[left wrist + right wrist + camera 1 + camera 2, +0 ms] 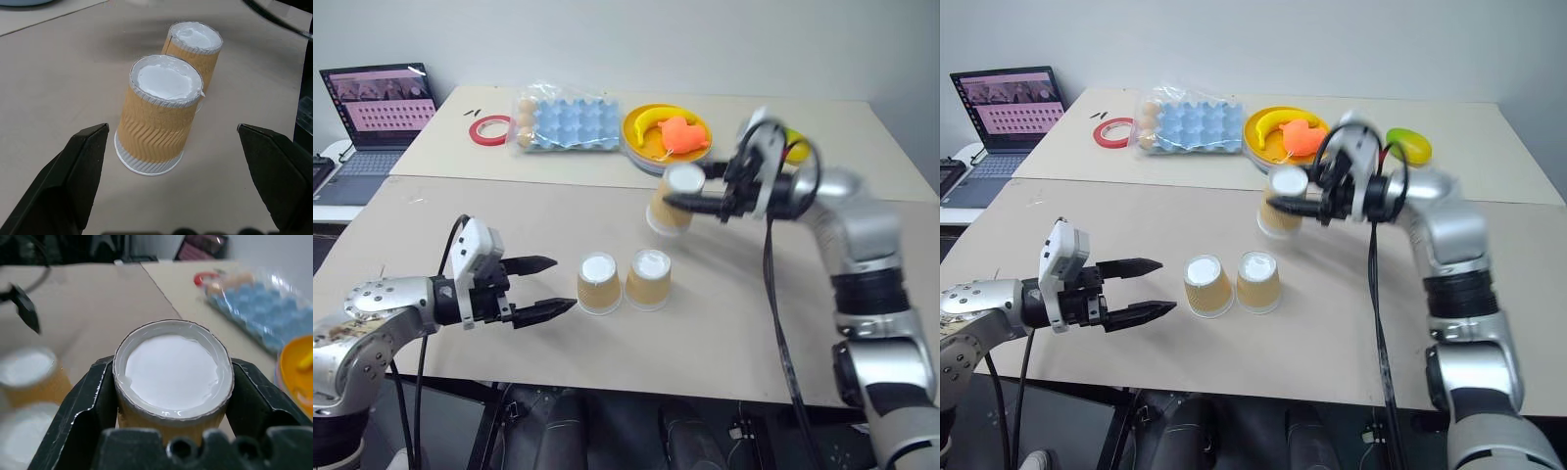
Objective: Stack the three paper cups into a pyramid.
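Next, I let go of the paper cup in my right gripper on top of the standing pair, straddling the gap (625, 270) (28, 397) between those cups. The held cup now hangs in the air behind them.
Two tan ribbed paper cups stand upside down, side by side, near the table's front: the left cup (599, 284) and the right cup (649, 280), touching or nearly so. The third cup (674, 199) hangs upside down in the air behind them, with my right gripper (677, 204) shut on it; the right wrist view shows its white base (172, 373) between the black fingers. My left gripper (546, 285) is open just left of the left cup, which appears ahead of its fingers in the left wrist view (161, 117).
On the far table lie a blue egg tray (573, 124), a yellow plate (640, 127) with a banana and an orange toy, a red tape roll (491, 128) and a green-yellow fruit (1408, 146). A laptop (378, 122) sits at the far left.
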